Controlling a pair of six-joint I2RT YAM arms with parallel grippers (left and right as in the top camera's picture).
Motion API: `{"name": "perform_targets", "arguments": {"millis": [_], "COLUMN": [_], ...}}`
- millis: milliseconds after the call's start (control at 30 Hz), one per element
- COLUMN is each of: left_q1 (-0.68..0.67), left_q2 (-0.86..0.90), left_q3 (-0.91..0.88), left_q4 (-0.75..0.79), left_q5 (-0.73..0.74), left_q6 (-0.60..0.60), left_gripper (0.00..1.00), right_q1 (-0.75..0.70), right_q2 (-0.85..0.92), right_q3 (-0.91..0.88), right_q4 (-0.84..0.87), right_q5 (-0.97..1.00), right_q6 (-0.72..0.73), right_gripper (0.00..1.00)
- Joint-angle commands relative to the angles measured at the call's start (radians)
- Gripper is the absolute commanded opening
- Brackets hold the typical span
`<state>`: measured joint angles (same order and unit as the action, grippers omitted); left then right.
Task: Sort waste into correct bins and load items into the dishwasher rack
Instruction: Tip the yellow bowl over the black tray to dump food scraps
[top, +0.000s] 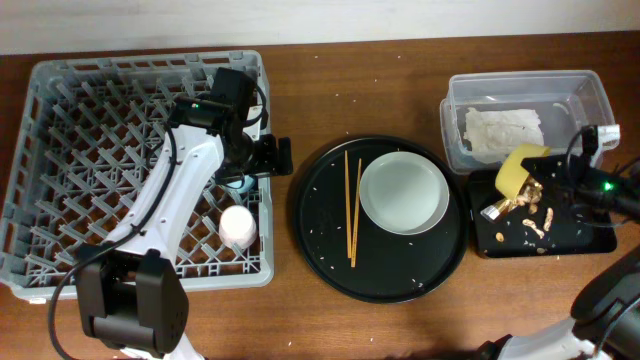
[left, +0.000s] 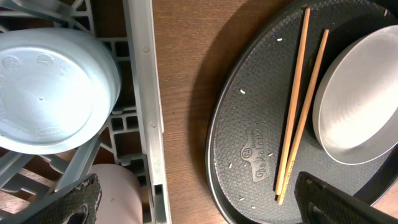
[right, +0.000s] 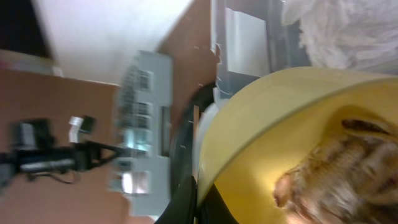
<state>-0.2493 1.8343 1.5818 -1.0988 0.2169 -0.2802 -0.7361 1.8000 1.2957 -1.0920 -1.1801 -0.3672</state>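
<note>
My right gripper will set the yellow bowl free on the round black tray (top: 397, 265), in the spot between the pale plate and the tray's near rim.
My left gripper (top: 265, 158) (left: 199, 210) is open and empty over the right edge of the grey dishwasher rack (top: 60, 150) (left: 146, 93). The light-blue cup (left: 43, 93) lies bottom-up in the rack, with the pink cup (top: 238, 227) (left: 118, 186) beside it. My right gripper (top: 545, 182) (right: 200, 199) is shut on the rim of the yellow bowl (top: 520, 168) (right: 261, 137), tilted over the shallow black tray (top: 580, 238). Food scraps (right: 336, 168) cling inside the bowl; more scraps (top: 537, 217) and the gold wrapper (top: 497, 210) lie on that tray. The napkin (top: 505, 128) (right: 348, 31) is in the clear tub (top: 455, 100).
A large round black tray (top: 320, 250) (left: 249, 124) in the middle holds the chopsticks (top: 352, 205) (left: 298, 106) and the pale bowl (top: 404, 192) (left: 360, 99). Bare wood shows between the rack and the round tray.
</note>
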Motion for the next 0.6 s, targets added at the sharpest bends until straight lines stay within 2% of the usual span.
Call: {"name": "perform_targets", "arguments": {"millis": [0, 133, 300, 567], "left_q1": [0.002, 0.002, 0.002, 0.002], "left_q2": [-0.023, -0.023, -0.023, -0.023], "left_q3": [-0.003, -0.003, -0.003, -0.003], "left_q4": [-0.001, -0.001, -0.001, -0.001], "left_q5": [-0.004, -0.004, -0.004, -0.004], "left_q6": [0.004, 0.004, 0.004, 0.004], "left_gripper": [0.99, 0.99, 0.99, 0.99], "right_q1": [-0.047, -0.111, -0.136, -0.137], "right_q2": [0.056, 0.071, 0.071, 0.071], "right_q3": [-0.04, -0.08, -0.08, -0.08], "right_q4": [0.001, -0.023, -0.117, -0.127], "right_q5": [-0.198, -0.364, -0.372, -0.368], "right_q6": [-0.056, -0.055, -0.044, -0.045], "right_gripper": [0.04, 0.04, 0.04, 0.04]}}
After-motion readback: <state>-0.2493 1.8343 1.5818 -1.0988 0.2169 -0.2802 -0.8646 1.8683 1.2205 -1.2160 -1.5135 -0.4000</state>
